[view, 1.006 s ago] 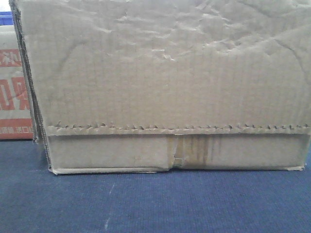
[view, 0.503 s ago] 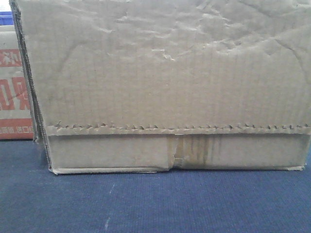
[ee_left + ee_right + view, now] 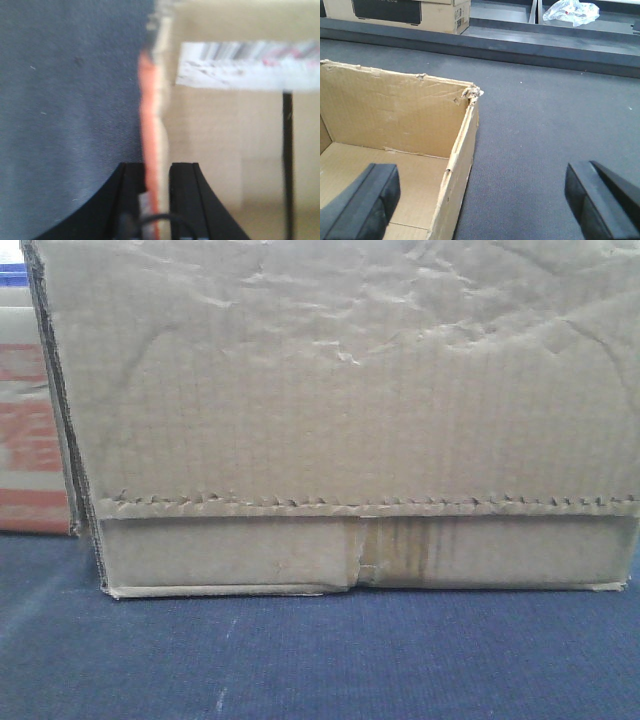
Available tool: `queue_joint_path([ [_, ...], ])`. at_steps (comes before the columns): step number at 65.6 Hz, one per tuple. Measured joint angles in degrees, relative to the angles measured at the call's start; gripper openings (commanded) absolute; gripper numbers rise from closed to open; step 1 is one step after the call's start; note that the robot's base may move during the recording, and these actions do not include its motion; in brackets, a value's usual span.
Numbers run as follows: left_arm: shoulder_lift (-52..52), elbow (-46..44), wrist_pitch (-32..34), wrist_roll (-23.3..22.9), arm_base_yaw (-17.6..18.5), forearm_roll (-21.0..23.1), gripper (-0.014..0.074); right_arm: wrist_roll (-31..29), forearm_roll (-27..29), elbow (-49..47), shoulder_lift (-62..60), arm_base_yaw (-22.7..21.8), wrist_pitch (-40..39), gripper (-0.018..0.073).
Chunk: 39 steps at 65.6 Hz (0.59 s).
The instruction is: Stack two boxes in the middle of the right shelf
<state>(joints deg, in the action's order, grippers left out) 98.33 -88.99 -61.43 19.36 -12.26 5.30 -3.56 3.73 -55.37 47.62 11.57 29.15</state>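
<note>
The robot's left gripper will release the box with red print inside the plain creased tan box (image 3: 355,430).
A plain creased tan box (image 3: 340,410) with a jagged flap edge and brown centre tape fills the front view, resting on dark blue carpet (image 3: 320,660). A second box (image 3: 30,440) with red print shows blurred at its left. In the left wrist view my left gripper (image 3: 157,167) is shut on the orange-printed wall (image 3: 150,115) of a box. A white label (image 3: 250,65) lies inside. My right gripper (image 3: 480,187) is wide open and straddles the right wall of an open tan box (image 3: 395,110), one finger inside and one over the carpet. The shelf is partly in view.
Beyond the carpet in the right wrist view runs a dark low ledge (image 3: 545,52). On it stand a cardboard carton with a black panel (image 3: 400,12) and a crumpled plastic bag (image 3: 570,10).
The red-printed box at the left edge of the front view has become blurred and its print has shifted slightly. The plain box has not moved.
</note>
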Motion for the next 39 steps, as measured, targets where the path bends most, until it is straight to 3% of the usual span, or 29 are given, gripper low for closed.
queue_joint_path([
  [5, -1.68, -2.29, -1.37, -1.15, 0.00, -0.78, -0.0111, 0.00, 0.00, 0.00, 0.00, 0.00, 0.00, 0.0570],
  [27, -11.13, -19.53, -3.92, -13.73, 0.72, -2.41, -0.0111, 0.00, 0.00, 0.00, 0.00, 0.00, 0.00, 0.0570],
  [39, -14.25, -27.00, -4.17, -16.36, 7.09, 2.14, -0.0111, 0.00, 0.00, 0.00, 0.00, 0.00, 0.00, 0.0570],
])
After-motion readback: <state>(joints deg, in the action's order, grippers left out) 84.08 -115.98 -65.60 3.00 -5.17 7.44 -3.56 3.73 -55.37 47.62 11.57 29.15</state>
